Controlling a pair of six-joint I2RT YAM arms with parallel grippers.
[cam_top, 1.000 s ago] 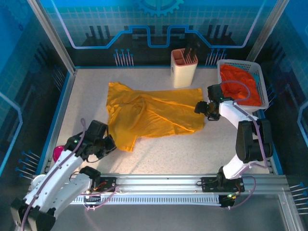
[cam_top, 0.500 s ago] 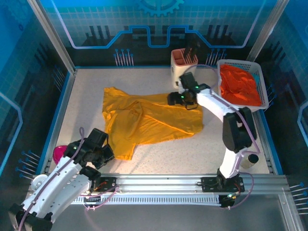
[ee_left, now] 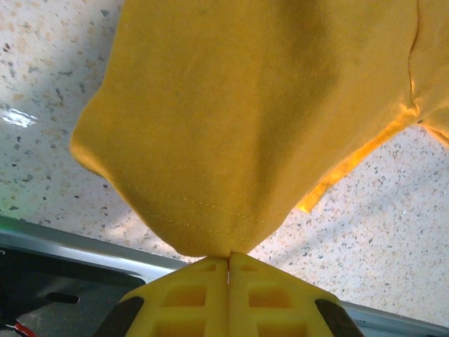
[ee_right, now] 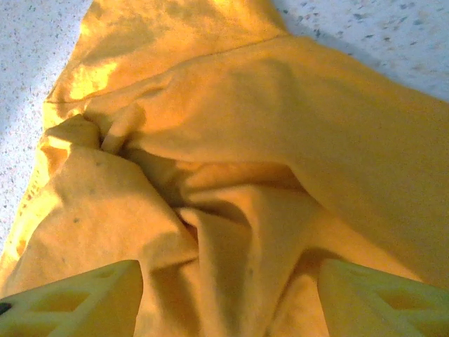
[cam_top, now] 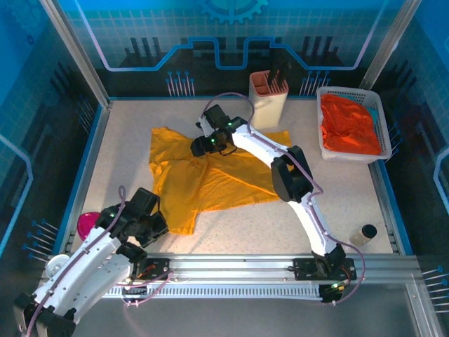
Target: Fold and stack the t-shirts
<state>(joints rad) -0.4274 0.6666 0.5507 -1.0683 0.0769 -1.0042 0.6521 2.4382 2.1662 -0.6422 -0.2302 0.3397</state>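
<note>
My left gripper is going to let go of the stitched hem edge on the speckled table (cam_top: 187, 220), slightly in from the front metal rail.
The mustard-yellow t-shirt (cam_top: 217, 175) lies rumpled and spread out on the table. My left gripper (cam_top: 161, 226) is at its near-left corner, shut on a stitched hem edge (ee_left: 210, 217), the cloth pinched between the closed yellow fingers (ee_left: 189, 295). My right gripper (cam_top: 201, 147) reaches across to the shirt's far-middle part. It is open, and its fingers (ee_right: 84, 295) straddle a raised fold of yellow cloth (ee_right: 231, 232) without closing on it. The orange-red t-shirt (cam_top: 349, 125) sits bunched in the white mesh basket (cam_top: 351, 159) at the back right.
A cream holder with dark utensils (cam_top: 268, 98) stands at the back, just beyond the right arm. A small dark-capped item (cam_top: 365, 233) sits near the front right. A pink object (cam_top: 84, 223) lies at the left edge. Blue walls enclose the table.
My right arm has swept left, from the shirt's right edge beside the basket to its far-middle part. The shirt's left side shifted slightly. The left gripper kept its hold.
</note>
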